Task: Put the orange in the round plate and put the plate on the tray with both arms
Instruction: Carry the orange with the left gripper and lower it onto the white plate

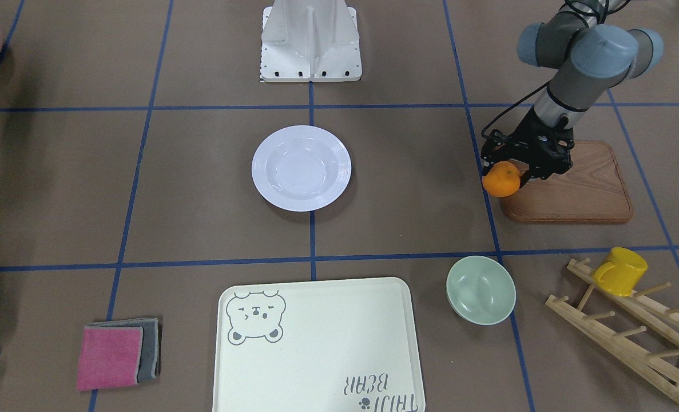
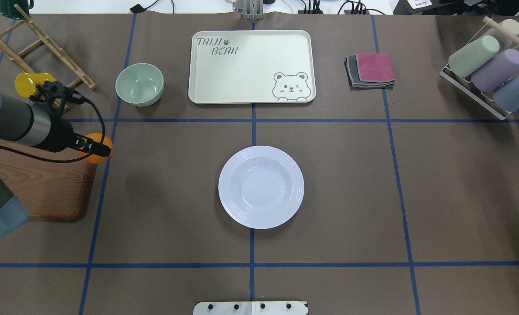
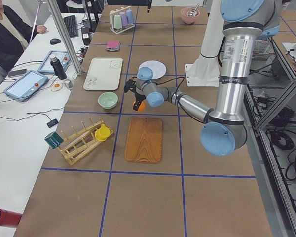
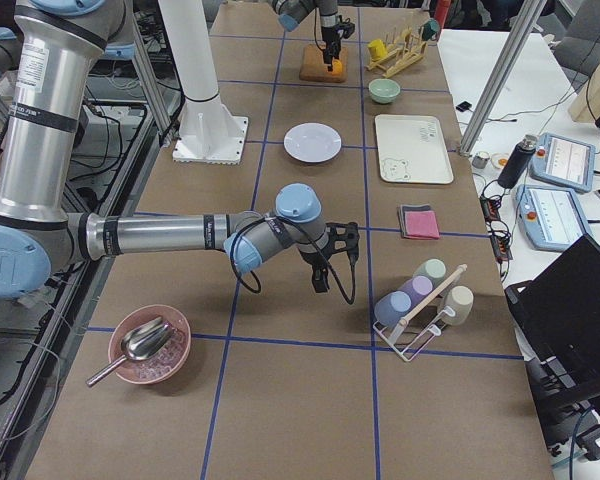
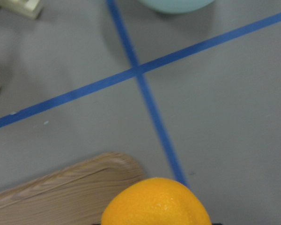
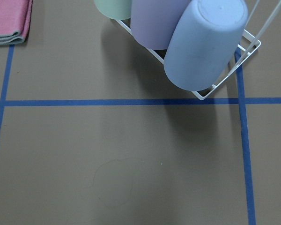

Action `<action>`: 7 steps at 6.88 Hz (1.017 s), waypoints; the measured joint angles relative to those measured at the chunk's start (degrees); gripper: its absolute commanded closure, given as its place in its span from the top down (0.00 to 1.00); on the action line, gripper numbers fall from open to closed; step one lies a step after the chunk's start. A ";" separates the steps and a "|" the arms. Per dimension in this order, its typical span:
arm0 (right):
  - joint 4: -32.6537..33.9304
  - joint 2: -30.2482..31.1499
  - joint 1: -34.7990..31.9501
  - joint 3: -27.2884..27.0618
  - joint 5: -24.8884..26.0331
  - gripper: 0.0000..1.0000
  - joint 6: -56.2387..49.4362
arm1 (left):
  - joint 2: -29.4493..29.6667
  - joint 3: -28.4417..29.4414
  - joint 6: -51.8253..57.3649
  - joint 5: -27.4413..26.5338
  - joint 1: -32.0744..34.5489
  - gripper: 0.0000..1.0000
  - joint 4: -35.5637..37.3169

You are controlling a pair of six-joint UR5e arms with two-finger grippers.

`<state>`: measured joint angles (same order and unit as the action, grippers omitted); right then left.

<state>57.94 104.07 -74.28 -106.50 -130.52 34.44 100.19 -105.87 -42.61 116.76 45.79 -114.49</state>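
Note:
Next, my left gripper sets the orange free in the middle of the white round plate [image 1: 306, 171], opening its fingers to let go of it there.
My left gripper [image 1: 506, 171] is shut on the orange [image 1: 499, 184] and holds it in the air over the corner of the brown wooden board. In the left wrist view the orange [image 5: 155, 202] fills the bottom edge. The white round plate [image 1: 301, 168] lies empty at the table's middle, well away from the orange [image 2: 94, 158]. Across the table from the robot lies the cream tray [image 2: 250, 65] with the bear drawing, nothing on it. My right gripper [image 4: 325, 272] hovers open over the table near the cup rack.
The wooden board [image 1: 574, 189] lies under the left arm. A pale green bowl [image 1: 481, 289] sits between board and tray. A yellow mug [image 1: 620, 270] hangs on a wooden rack. Folded cloths [image 1: 119, 355], a cup rack [image 2: 486, 70] and a pink bowl [image 4: 148, 345] stand around the edges.

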 measured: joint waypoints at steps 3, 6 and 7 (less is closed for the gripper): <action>-9.89 -2.43 6.46 0.18 0.32 1.00 16.54 | 19.23 -0.46 -13.23 -3.64 -7.74 0.00 16.78; -19.92 -3.28 11.18 0.24 2.42 1.00 32.09 | 30.47 4.03 -23.07 -13.52 -18.21 0.00 23.07; -23.02 -3.37 13.10 0.24 4.50 1.00 36.78 | 34.65 9.05 -25.70 -16.84 -20.97 0.02 23.08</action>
<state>34.91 100.70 -61.18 -106.26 -126.02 71.22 134.84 -96.83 -68.31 99.91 24.82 -91.41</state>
